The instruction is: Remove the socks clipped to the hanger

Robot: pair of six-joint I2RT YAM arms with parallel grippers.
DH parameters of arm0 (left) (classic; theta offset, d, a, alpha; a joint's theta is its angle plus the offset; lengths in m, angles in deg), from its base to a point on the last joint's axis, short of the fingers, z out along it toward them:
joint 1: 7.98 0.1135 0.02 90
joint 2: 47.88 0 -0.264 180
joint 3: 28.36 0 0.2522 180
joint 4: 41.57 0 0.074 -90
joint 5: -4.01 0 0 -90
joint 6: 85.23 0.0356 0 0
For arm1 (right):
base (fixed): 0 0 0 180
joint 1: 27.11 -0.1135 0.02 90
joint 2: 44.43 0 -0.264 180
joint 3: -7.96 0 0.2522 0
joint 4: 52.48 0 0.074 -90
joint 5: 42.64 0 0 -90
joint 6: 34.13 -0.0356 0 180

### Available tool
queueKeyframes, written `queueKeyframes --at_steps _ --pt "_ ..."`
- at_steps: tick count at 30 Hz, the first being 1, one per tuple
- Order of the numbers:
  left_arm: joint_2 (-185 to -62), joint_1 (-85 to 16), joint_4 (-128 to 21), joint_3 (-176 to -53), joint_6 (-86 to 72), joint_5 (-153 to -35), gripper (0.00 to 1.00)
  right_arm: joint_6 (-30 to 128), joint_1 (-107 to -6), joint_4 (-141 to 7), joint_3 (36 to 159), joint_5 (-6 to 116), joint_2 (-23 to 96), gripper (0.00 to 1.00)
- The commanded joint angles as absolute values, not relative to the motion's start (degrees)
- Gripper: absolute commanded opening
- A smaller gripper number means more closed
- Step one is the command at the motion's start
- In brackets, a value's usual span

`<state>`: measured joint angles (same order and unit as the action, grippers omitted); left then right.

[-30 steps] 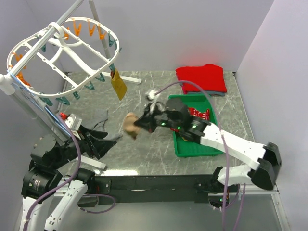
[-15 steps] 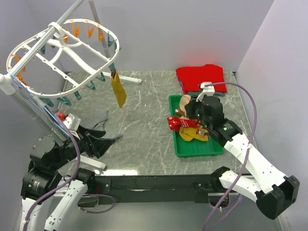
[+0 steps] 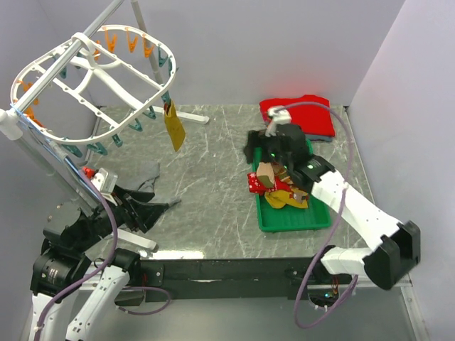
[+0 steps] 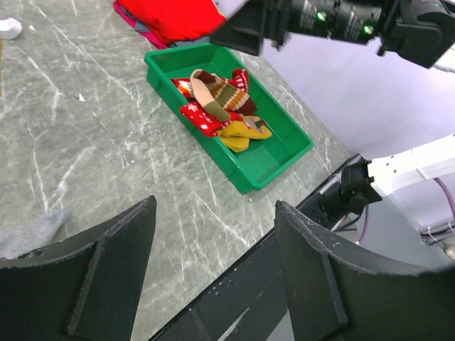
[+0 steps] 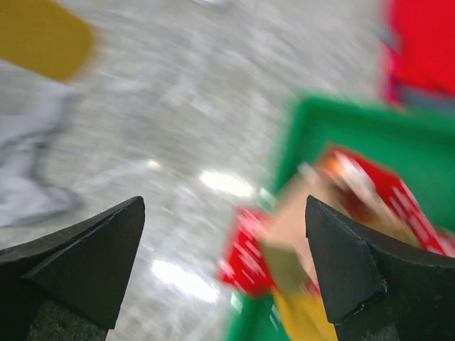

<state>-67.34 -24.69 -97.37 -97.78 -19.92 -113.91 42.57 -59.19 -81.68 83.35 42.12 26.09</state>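
My right gripper needs to next move to the mustard-yellow sock on the white hanger and close on the sock's lower edge (image 3: 182,134) (image 5: 84,41) that faces the green tray.
The white oval hanger (image 3: 92,85) stands at the back left with one mustard-yellow sock (image 3: 173,126) clipped to its near rim; in the right wrist view this sock (image 5: 43,42) is a blur. A tan sock (image 3: 266,172) (image 5: 295,220), red patterned socks (image 3: 254,183) (image 4: 202,117) and a yellow sock (image 3: 284,200) lie in the green tray (image 3: 291,226). My right gripper (image 3: 257,153) (image 5: 224,206) hovers open and empty over the tray's far left corner. At the near left my left gripper (image 3: 158,202) (image 4: 215,206) is open and empty.
A large grey garment (image 3: 142,172) (image 4: 32,234) lies on the table by the left gripper. A folded red garment (image 3: 298,114) sits behind the tray. The hanger's slanted pole and stand run down the left side.
My right gripper carried the tan sock from mid-table to the tray, opened and let it go, then drew back toward the tray's far left corner. The left arm stayed still.
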Motion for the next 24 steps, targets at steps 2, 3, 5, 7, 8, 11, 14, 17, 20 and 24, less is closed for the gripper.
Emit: queueKeyframes --at_steps 2,3,5,7,8,11,14,17,20,24 --pt "-66.51 -24.77 -96.29 -99.77 -19.75 -111.65 0.72 48.75 -62.79 -62.64 92.46 58.68 39.2 1.0" --pt "-66.51 -24.77 -96.64 -99.95 -19.84 -111.56 0.72 48.66 -63.06 -61.42 94.3 60.0 41.68 1.0" --pt "-66.51 -24.76 -96.99 -100.04 -19.66 -111.21 0.72 48.92 -63.58 -55.89 98.53 66.06 48.34 1.0" --pt "-66.51 -24.68 -97.25 -100.13 -19.66 -110.95 0.72 49.88 -63.5 -51.83 103.51 71.58 54.76 1.0" --pt "-66.51 -24.76 -97.26 -100.3 -19.75 -110.86 0.72 50.41 -63.5 -50.95 105.29 73.01 56.71 1.0" --pt "-66.34 -24.77 -97.26 -99.96 -20.01 -110.77 0.72 51.65 -63.5 -47.52 111.18 79.16 63.84 1.0" --pt "-66.34 -24.76 -97.25 -99.6 -19.66 -110.16 0.73 51.74 -64.2 -45.94 116.55 84.43 69.64 1.0" --pt "-67.13 -24.77 -97.17 -99.95 -19.4 -110.16 0.73 53.49 -65.25 -45.76 121.03 85.59 74.48 1.0" --pt "-67.3 -24.77 -96.21 -99.87 -19.93 -110.94 0.73 53.23 -65.34 -46.37 126.74 85.42 79.49 1.0" --pt "-67.13 -24.77 -96.03 -99.51 -20.37 -111.03 0.73 52.88 -66.39 -48.39 133.25 82.7 83.98 1.0"
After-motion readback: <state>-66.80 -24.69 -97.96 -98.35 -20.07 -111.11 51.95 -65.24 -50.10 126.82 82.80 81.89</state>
